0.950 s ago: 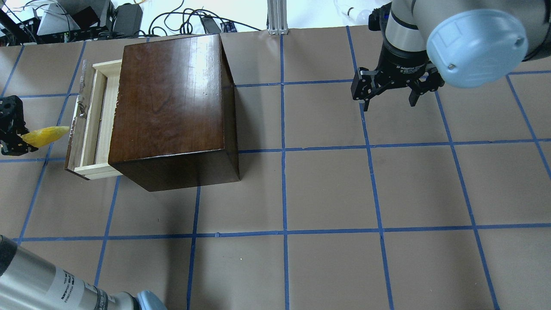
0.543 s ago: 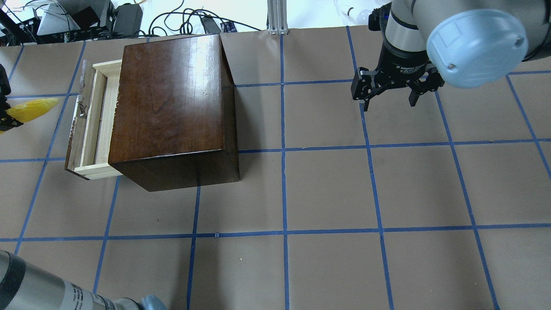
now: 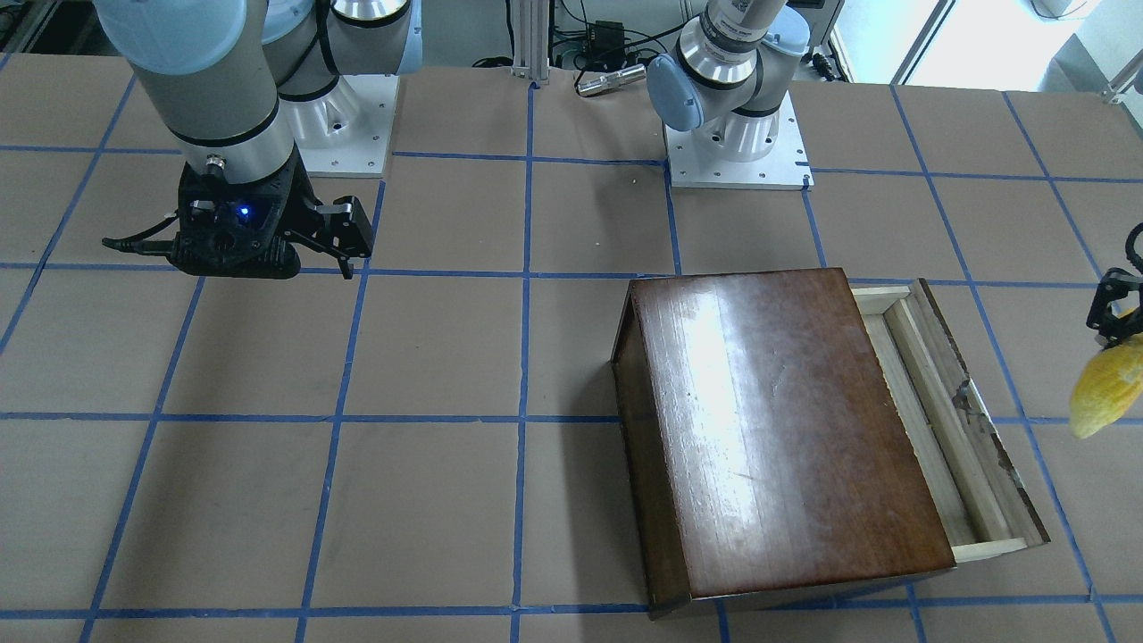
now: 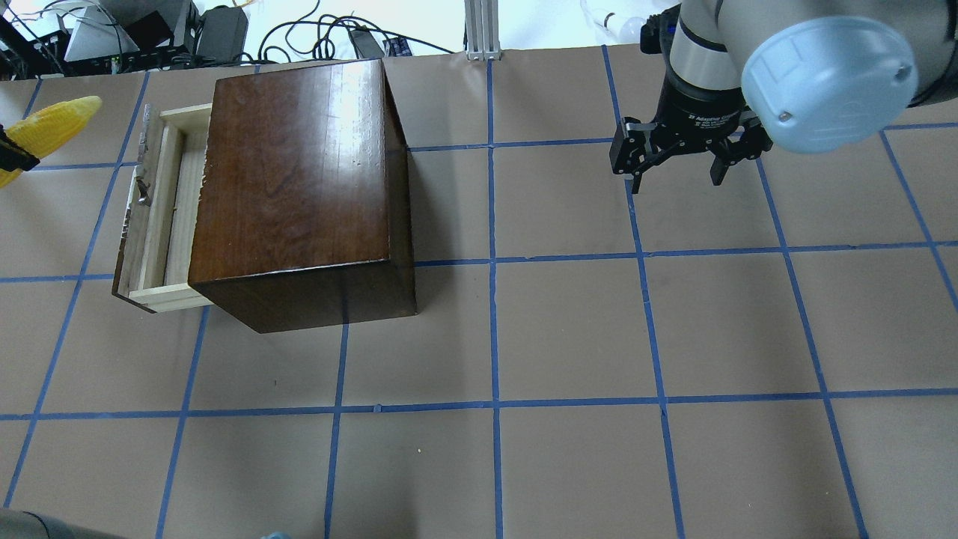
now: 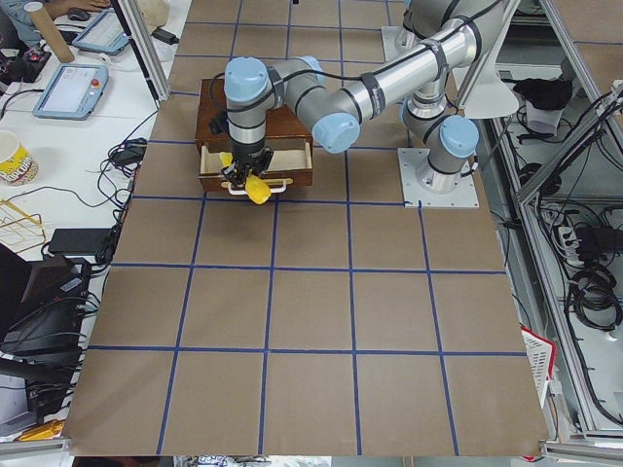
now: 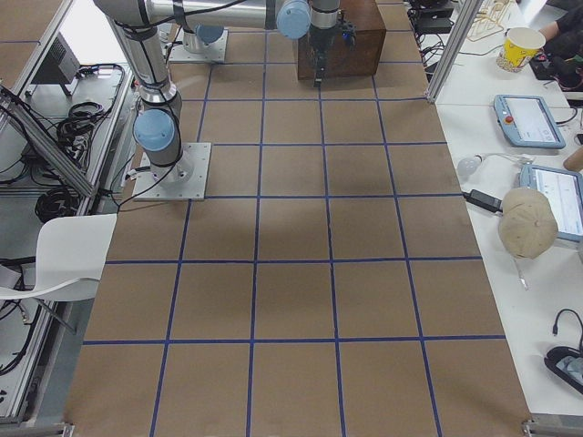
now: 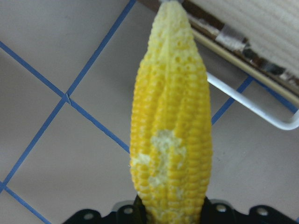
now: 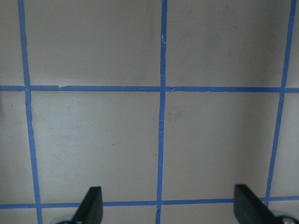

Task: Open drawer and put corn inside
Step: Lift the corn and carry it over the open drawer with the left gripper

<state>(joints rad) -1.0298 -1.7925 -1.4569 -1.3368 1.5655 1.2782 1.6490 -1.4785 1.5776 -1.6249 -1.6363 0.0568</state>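
Note:
I will let go of the yellow corn with my left gripper, lengthwise in the middle of the pale wood drawer (image 3: 940, 406).
The yellow corn (image 4: 54, 126) is gripped at its thick end by my left gripper (image 4: 9, 156), at the view's far left edge, left of the drawer and above the table. The corn fills the left wrist view (image 7: 171, 135), its tip pointing at the drawer's scuffed front (image 7: 219, 32). The pale wood drawer (image 4: 161, 217) stands pulled out of the dark-brown box (image 4: 299, 180) and is empty. In the front view the corn (image 3: 1105, 391) hangs right of the drawer (image 3: 946, 438). My right gripper (image 4: 677, 176) is open and empty, far to the right.
The drawer's white handle (image 7: 254, 106) sits just right of the corn's middle in the left wrist view. Brown table surface with blue tape grid (image 4: 569, 329) spreads around the box. Cables and equipment (image 4: 150, 30) lie past the table's far edge.
My left gripper with the corn has moved toward the table's far side, from beside the drawer's middle to near its far end. The right arm has not moved.

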